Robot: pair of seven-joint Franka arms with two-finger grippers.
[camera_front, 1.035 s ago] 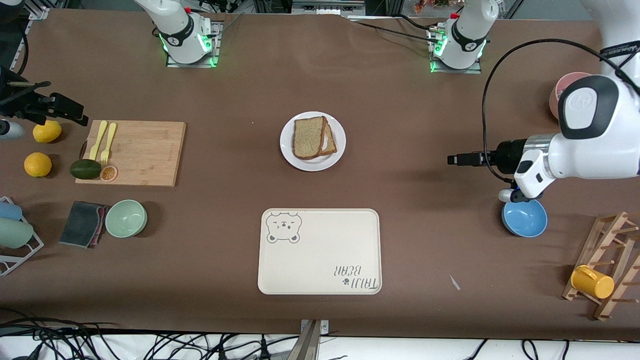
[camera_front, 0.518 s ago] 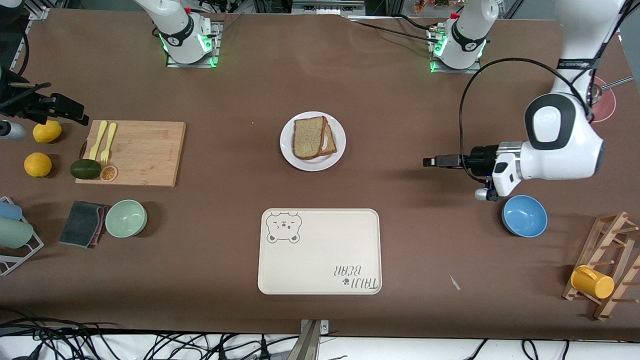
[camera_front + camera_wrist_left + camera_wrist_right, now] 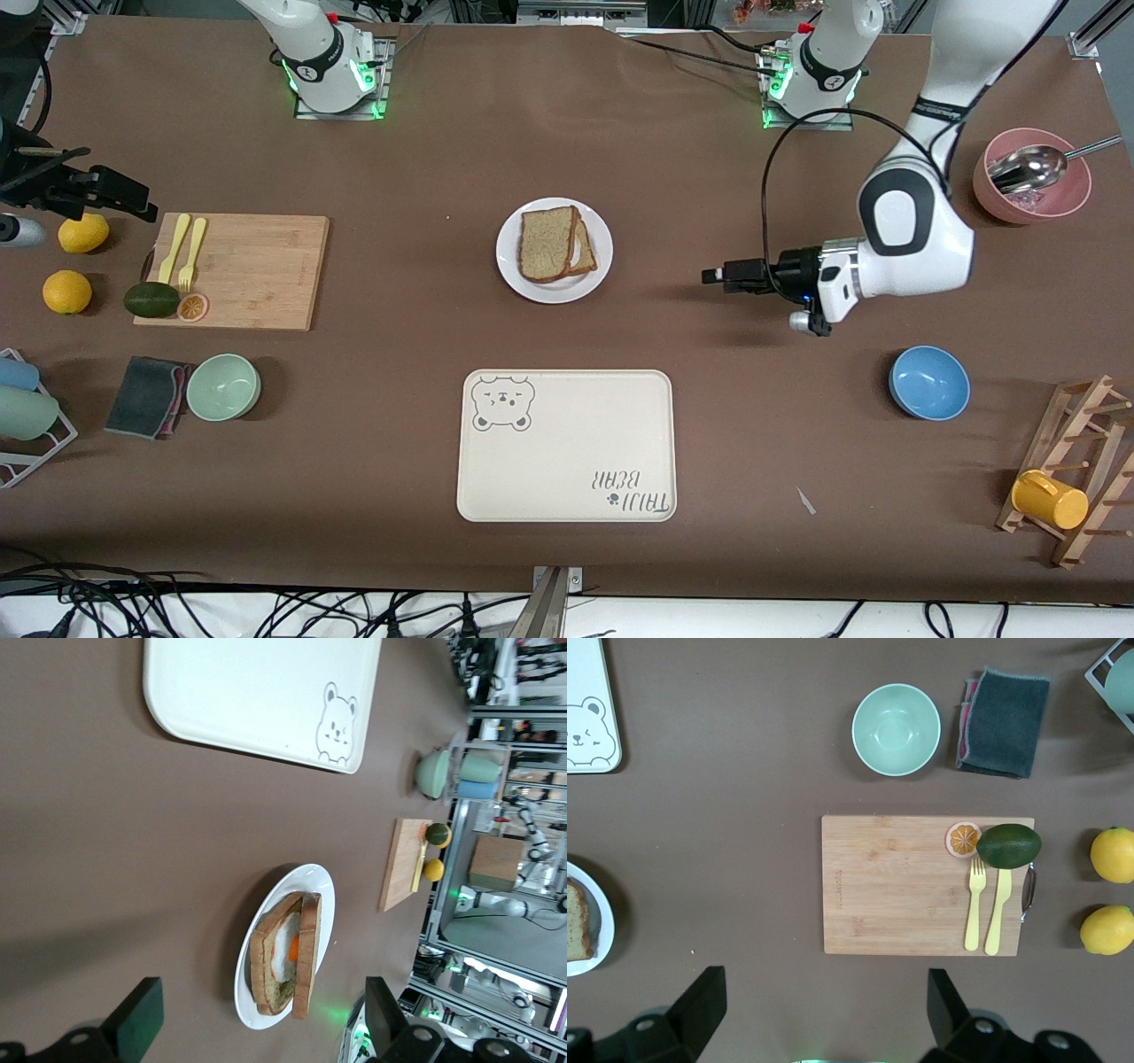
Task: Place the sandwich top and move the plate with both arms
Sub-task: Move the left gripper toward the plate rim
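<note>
I will next move my left gripper to the white plate's rim (image 3: 609, 241) (image 3: 237, 997), on the side that faces away from the cutting board, and close it there.
The white plate (image 3: 554, 292) stands mid-table. The sandwich top (image 3: 544, 244), a tan speckled slice, lies on the egg slice (image 3: 585, 252), shifted toward the right arm's end. In the left wrist view the plate (image 3: 252, 1014) shows with the sandwich top (image 3: 307, 948) leaning over the egg. My left gripper (image 3: 713, 276) is open and empty, level with the plate toward the left arm's end, apart from it; its fingers (image 3: 133, 1028) stand wide. My right gripper (image 3: 133, 202) waits, open and empty (image 3: 824, 1010), over the right arm's end. The plate's rim (image 3: 598, 930) shows there.
A cream bear tray (image 3: 567, 443) lies nearer the front camera than the plate. A blue bowl (image 3: 928, 383), a pink bowl with a spoon (image 3: 1032, 182) and a rack with a yellow cup (image 3: 1050, 499) stand toward the left arm's end. A cutting board (image 3: 235, 270), green bowl (image 3: 223, 386) and lemons stand toward the right arm's.
My left arm has swung from over the blue bowl toward the plate, uncovering the pink bowl. The right arm, plate and sandwich have not moved.
</note>
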